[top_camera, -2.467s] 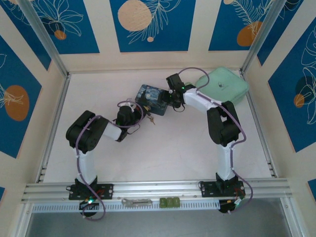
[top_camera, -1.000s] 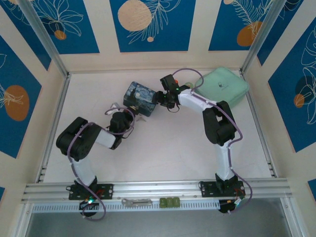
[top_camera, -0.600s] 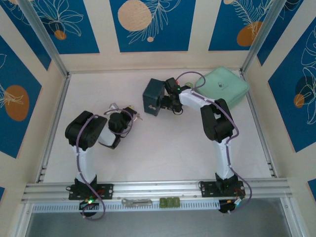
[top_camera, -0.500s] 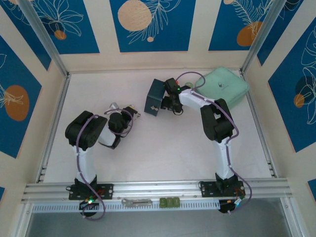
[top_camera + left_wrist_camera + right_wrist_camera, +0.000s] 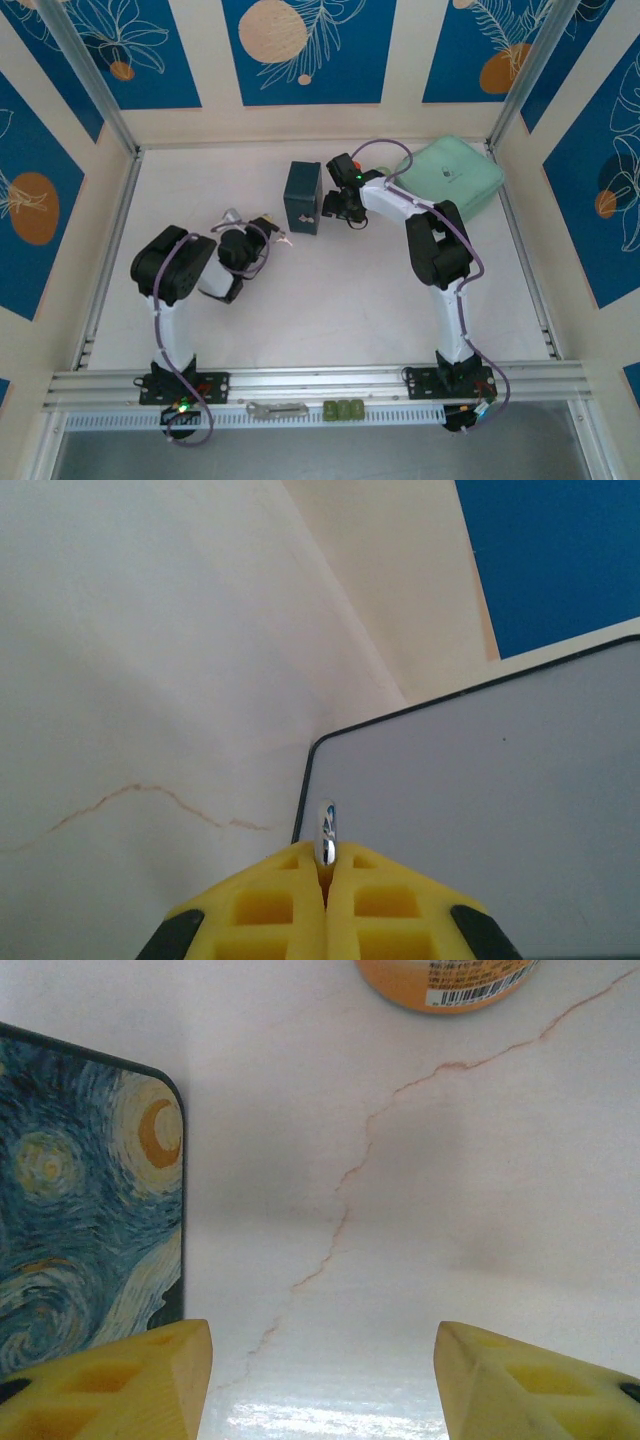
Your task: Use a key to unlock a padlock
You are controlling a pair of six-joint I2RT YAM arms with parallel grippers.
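Observation:
My left gripper needs to release the key and padlock on bare table [image 5: 304, 296] between the blue painted box and green blocks.
The padlock's silvery shackle [image 5: 325, 832] sticks out between the yellow fingertips of my left gripper [image 5: 325, 868], which is shut on it. From above, that gripper [image 5: 272, 236] is left of and a little nearer than the blue painted box [image 5: 302, 198], apart from it. The box stands on its edge, and its pale grey underside [image 5: 480, 780] faces the padlock. My right gripper [image 5: 328, 207] is at the box's right side, open, with bare table between its fingers [image 5: 150, 1380]. The starry painting [image 5: 80, 1190] lies just left of them.
A mint-green case [image 5: 450, 175] lies at the back right, behind the right arm. An orange container with a barcode [image 5: 450, 980] is beyond the right gripper. A grey flat tool [image 5: 275, 408] and green blocks [image 5: 345, 410] lie on the front rail.
The box has gone from lying flat, painting up, to standing on its edge by the right gripper. The left gripper has pulled back left from it, still shut on the padlock.

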